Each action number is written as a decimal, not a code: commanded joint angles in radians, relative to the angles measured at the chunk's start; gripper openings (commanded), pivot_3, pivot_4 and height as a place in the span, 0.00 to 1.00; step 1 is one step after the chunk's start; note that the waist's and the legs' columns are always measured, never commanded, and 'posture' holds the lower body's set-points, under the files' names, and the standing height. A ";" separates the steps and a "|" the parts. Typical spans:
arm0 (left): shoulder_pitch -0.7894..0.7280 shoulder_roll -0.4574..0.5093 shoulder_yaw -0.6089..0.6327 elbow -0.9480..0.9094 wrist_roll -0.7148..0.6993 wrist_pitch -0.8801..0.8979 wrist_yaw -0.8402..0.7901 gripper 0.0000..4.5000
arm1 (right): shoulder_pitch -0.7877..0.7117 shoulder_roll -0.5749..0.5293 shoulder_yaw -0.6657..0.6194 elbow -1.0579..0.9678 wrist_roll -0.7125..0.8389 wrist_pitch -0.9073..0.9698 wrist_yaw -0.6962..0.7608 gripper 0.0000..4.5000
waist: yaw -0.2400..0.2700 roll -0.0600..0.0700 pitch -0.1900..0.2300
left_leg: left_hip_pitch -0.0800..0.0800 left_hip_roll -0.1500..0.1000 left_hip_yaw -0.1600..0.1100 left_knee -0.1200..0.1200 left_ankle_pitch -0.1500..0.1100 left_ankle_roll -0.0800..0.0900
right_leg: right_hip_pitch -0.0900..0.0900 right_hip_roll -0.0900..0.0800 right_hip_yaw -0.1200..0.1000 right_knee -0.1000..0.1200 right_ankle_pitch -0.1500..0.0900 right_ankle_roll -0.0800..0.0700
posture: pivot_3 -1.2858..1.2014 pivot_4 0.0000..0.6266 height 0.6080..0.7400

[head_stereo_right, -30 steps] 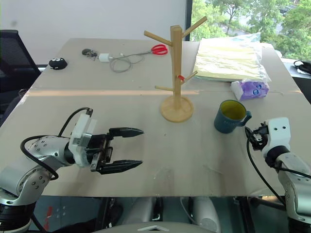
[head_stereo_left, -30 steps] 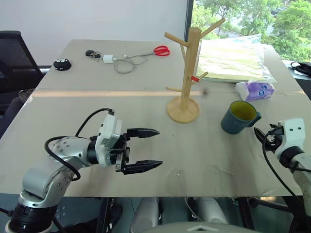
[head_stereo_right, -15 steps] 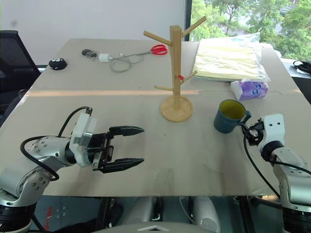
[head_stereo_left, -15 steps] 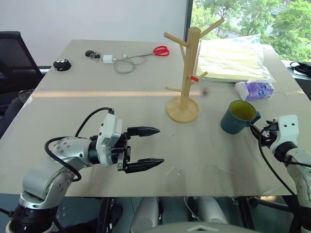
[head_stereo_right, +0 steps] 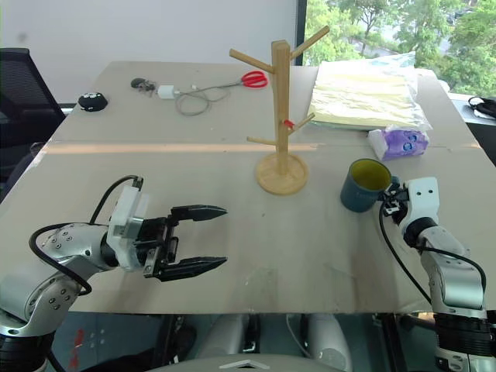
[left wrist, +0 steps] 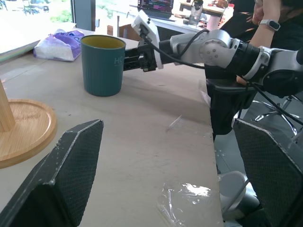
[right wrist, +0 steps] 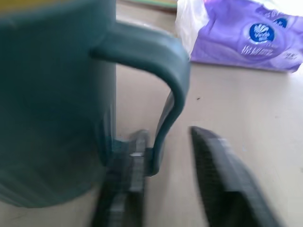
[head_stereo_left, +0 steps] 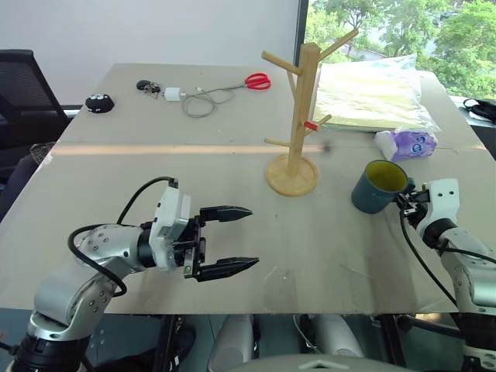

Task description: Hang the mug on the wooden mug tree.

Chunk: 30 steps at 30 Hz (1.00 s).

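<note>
I should use my right gripper to let go of the mug, still upright on the table, so that it is hanging from the red-banded lower peg of the wooden mug tree (head_stereo_left: 301, 157).
The dark teal mug (head_stereo_left: 380, 188) with its yellow-green inside stands upright on the table, right of the wooden mug tree (head_stereo_left: 298, 116). Its handle points toward my right gripper (head_stereo_left: 404, 203). In the right wrist view one finger (right wrist: 125, 189) sits inside the handle loop against the mug's wall and the other lies outside it, so the right gripper (right wrist: 168, 135) is closing on the lower end of the handle. My left gripper (head_stereo_left: 254, 237) hovers open over the near left part of the table, far from the mug, with nothing between its fingers.
A purple tissue pack (head_stereo_left: 407, 144) lies just behind the mug, and a yellow folder in plastic (head_stereo_left: 372, 93) lies further back. Red scissors (head_stereo_left: 258, 80), a white charger with cable (head_stereo_left: 198, 101) and a black disc (head_stereo_left: 99, 102) lie at the far edge. A seated person (left wrist: 265, 9) is beyond the table's right side.
My right gripper has moved forward to the mug's handle and is closing on it. The mug, the tree and my left arm have stayed in place.
</note>
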 commanded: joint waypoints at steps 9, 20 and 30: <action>0.022 -0.122 0.109 -0.001 -0.057 -0.056 0.108 1.00 | -0.023 -0.069 -0.041 -0.194 0.078 0.041 0.075 0.02 | 0.000 0.002 0.001 | 0.000 0.000 0.000 0.000 0.000 0.000 | 0.000 0.000 0.000 0.000 0.000 0.000 | 0.52 0.24 1.00; 0.095 -0.108 0.254 0.123 -0.106 -0.103 -0.031 1.00 | -0.203 -0.194 0.109 -0.677 0.171 0.519 -0.014 0.02 | -0.006 0.002 0.001 | 0.000 0.001 -0.001 0.000 0.000 0.000 | 0.000 0.000 -0.001 0.000 0.000 0.000 | 0.52 0.24 1.00; 0.117 -0.107 0.281 0.133 -0.135 -0.106 -0.082 1.00 | -0.497 -0.159 0.262 -0.755 0.179 0.855 -0.108 0.02 | -0.002 0.001 0.001 | -0.003 0.000 -0.003 0.000 0.000 0.000 | -0.002 -0.002 -0.004 -0.001 0.000 -0.001 | 0.52 0.24 1.00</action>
